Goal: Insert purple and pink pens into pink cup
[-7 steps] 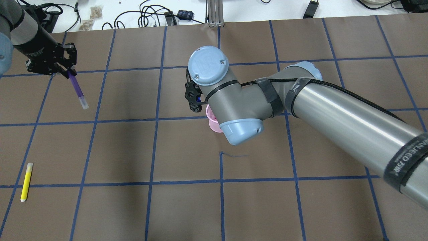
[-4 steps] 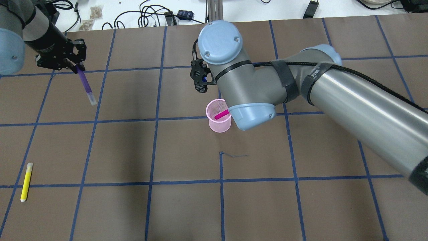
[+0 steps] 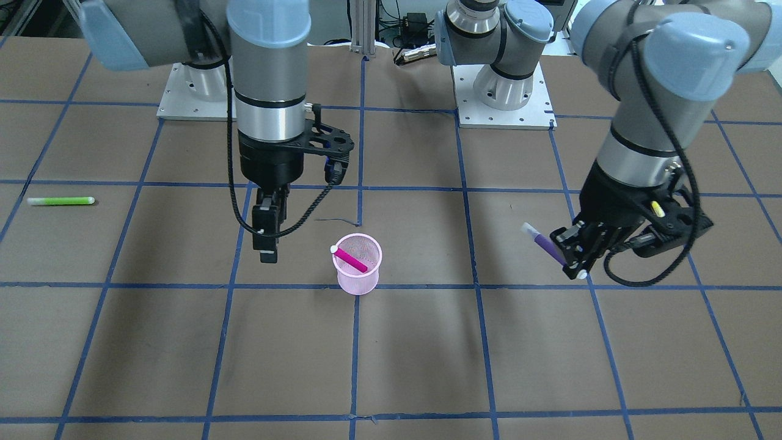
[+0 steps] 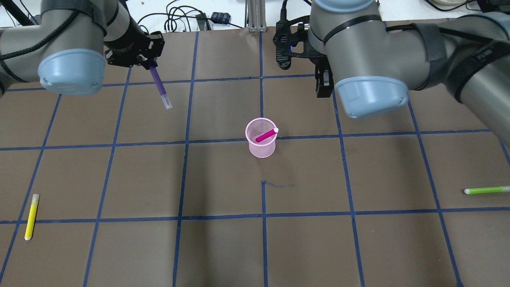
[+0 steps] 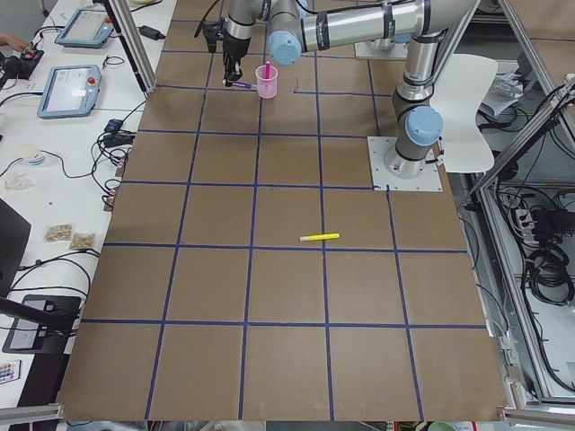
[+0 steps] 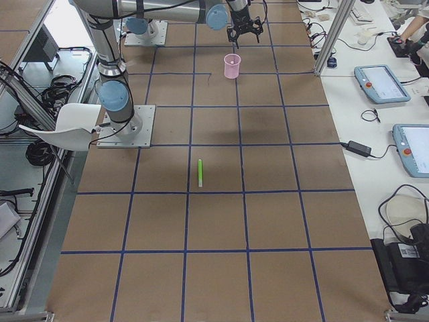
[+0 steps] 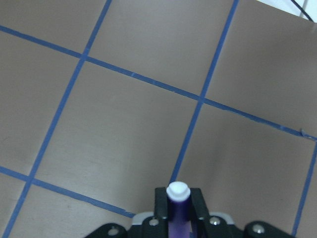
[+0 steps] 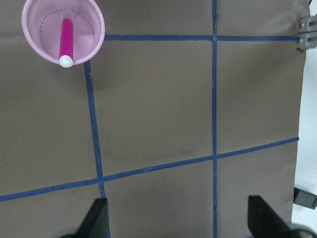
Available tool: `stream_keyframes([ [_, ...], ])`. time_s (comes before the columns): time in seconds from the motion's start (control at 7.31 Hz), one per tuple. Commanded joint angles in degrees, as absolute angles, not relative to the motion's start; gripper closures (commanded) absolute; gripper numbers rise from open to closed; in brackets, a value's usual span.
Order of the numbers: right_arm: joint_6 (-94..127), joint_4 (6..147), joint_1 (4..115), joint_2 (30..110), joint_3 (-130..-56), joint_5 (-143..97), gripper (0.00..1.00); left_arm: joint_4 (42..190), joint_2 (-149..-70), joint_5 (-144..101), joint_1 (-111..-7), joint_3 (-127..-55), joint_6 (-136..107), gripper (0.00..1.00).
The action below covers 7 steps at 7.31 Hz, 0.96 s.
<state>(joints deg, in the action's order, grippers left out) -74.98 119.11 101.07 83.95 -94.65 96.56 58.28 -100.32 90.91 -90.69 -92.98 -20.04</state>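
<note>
The robot's left gripper will release the purple pen inside the pink cup [image 3: 362,263], next to the leaning pink pen.
The pink mesh cup [image 4: 261,146] stands upright near the table's middle. It also shows in the front view [image 3: 358,278] and the right wrist view [image 8: 29,34]. The pink pen [image 4: 265,135] leans inside it, white cap at the rim. My left gripper [image 4: 150,67] is shut on the purple pen [image 4: 159,85], held slanted above the table, well to the left of the cup and farther back. The pen's white end shows between the fingers in the left wrist view [image 7: 178,191]. My right gripper [image 4: 323,85] is open and empty, raised behind and to the right of the cup.
A yellow pen [image 4: 31,216] lies at the near left of the table. A green pen [image 4: 486,190] lies at the right edge. Cables [image 4: 179,20] lie beyond the far edge of the brown mat.
My left gripper has carried the purple pen to the right, toward the cup. My right arm has drawn back and to the right, off the cup, leaving the pink pen in it.
</note>
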Motion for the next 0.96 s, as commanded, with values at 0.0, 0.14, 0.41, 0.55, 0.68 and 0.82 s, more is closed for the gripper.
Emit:
stream_keyframes([
  [0.0, -73.84, 110.26, 94.77, 89.19, -93.87, 91.77, 0.0, 50.76, -100.55, 90.97, -95.78, -96.57, -26.25, 1.0],
  [0.14, -69.39, 108.3, 93.96, 90.95, -93.95, 90.71, 0.0, 45.49, -101.33, 91.05, -98.06, -98.68, -28.19, 1.0],
  [0.41, -59.28, 107.15, 94.04, 91.67, -93.6, 90.88, 0.0, 42.89, -102.74, 96.2, -103.33, -99.84, -33.37, 1.0],
  [0.55, -50.45, 107.14, 94.57, 91.84, -93.86, 90.62, 0.0, 42.8, -103.35, 97.89, -106.49, -99.84, -36.7, 1.0],
  [0.68, -42.01, 107.05, 94.74, 91.93, -93.78, 90.79, 0.0, 41.15, -104.32, 100.52, -108.61, -99.93, -38.57, 1.0],
  [0.82, -37.05, 107.05, 94.75, 91.93, -93.78, 90.79, 0.0, 38.52, -105.46, 102.11, -110.02, -99.93, -39.11, 1.0],
])
